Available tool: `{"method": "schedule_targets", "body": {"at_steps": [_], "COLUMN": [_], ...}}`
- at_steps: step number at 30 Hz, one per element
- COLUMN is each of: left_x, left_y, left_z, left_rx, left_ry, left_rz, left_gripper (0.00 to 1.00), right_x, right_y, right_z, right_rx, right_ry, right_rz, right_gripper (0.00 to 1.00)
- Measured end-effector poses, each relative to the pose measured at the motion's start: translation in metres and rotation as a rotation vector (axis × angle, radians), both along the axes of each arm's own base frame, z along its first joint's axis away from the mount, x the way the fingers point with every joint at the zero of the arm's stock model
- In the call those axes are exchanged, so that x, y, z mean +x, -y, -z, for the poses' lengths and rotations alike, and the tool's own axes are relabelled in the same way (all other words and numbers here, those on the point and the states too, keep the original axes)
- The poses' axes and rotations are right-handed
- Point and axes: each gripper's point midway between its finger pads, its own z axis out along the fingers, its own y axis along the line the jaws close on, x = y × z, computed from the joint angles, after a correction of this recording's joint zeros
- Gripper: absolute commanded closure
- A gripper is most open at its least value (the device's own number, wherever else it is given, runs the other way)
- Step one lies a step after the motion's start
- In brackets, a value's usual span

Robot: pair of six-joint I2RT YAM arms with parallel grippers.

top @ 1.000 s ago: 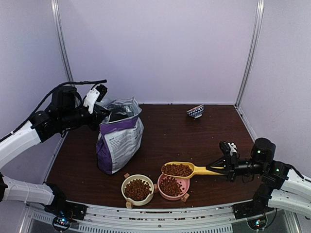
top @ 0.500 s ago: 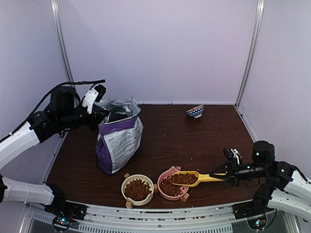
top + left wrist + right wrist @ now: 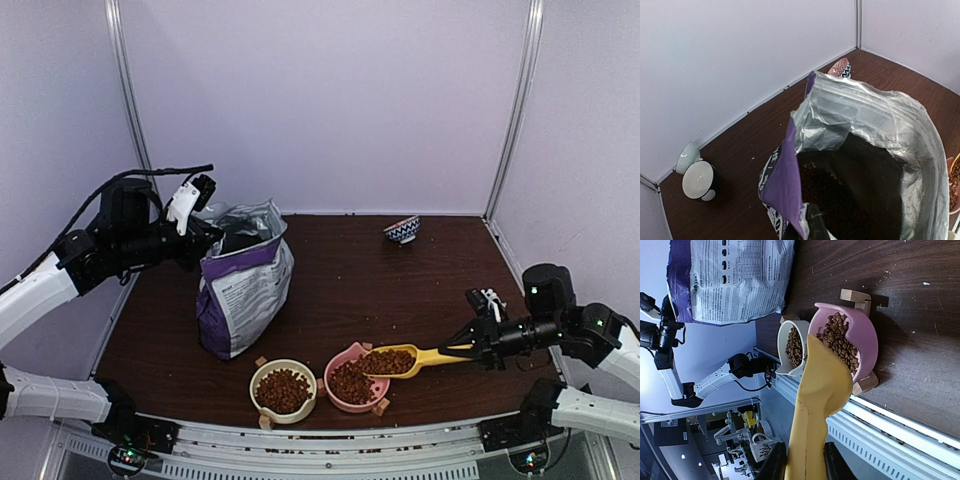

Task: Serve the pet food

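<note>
My right gripper should put the yellow scoop down on bare table (image 3: 414, 313) (image 3: 912, 267) between the pink bowl and the patterned bowl.
My right gripper (image 3: 482, 345) is shut on the handle of the yellow scoop (image 3: 415, 358), whose bowl is full of brown pet food (image 3: 388, 360) and hangs over the right rim of the pink bowl (image 3: 352, 382). The pink bowl (image 3: 860, 340) and the cream bowl (image 3: 283, 390) both hold kibble (image 3: 840, 337). My left gripper (image 3: 208, 235) is shut on the top edge of the open purple bag (image 3: 245, 290), holding it upright. In the left wrist view dark kibble (image 3: 825, 192) shows deep inside the bag (image 3: 865, 115). The scoop (image 3: 817, 400) sits between my right fingers (image 3: 771, 465).
A small blue-and-white patterned bowl (image 3: 402, 230) stands at the back right of the table. Small wooden blocks (image 3: 380, 406) brace the two bowls near the front edge. A white cup (image 3: 699, 180) and a small ribbed bowl (image 3: 688, 155) sit by the wall in the left wrist view.
My right gripper has drawn back to the right and lifted, tipping the loaded scoop down from above the bowls to the pink bowl's right rim. The left arm and bag stay put.
</note>
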Motion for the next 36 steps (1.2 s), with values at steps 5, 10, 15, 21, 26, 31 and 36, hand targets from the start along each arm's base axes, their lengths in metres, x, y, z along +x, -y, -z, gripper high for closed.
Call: {"method": "schedule_targets", "body": {"at_steps": [5,10,15,21,26,31,36], "left_x": [-0.002,-0.004,-0.005,-0.006,-0.006,-0.006,-0.006], "left_y": [-0.001,-0.002,-0.003,-0.003,-0.003,-0.003,-0.003], "left_z": [-0.001,-0.002,-0.002,-0.002,-0.002,-0.002,-0.002], "left_rx": [-0.004,-0.003,-0.004,-0.004,-0.004,-0.004,-0.004], "left_ry": [0.0,-0.004,-0.004,-0.005,-0.005,-0.005,-0.005], "left_rz": [0.004,0.006,0.007,0.008,0.009,0.008,0.009], "left_gripper": [1.0,1.0,1.0,1.0,1.0,1.0,1.0], "right_x": [0.001,0.003,0.004,0.007,0.009,0.008,0.008], "right_y": [0.002,0.004,0.006,0.007,0.008,0.009,0.01], "right_z": [-0.007,-0.017,-0.024,-0.036,-0.044,-0.053,-0.063], "right_rx": [-0.063,-0.112,-0.163,-0.223,-0.27,-0.314,-0.346], "right_ry": [-0.008,-0.001,0.0,0.013,0.018,0.021,0.031], "right_rz": [-0.014,-0.031,-0.054,-0.091,-0.132,-0.178,-0.218], "right_gripper": [0.85,0.85,0.85,0.85,0.85,0.85,0.85]}}
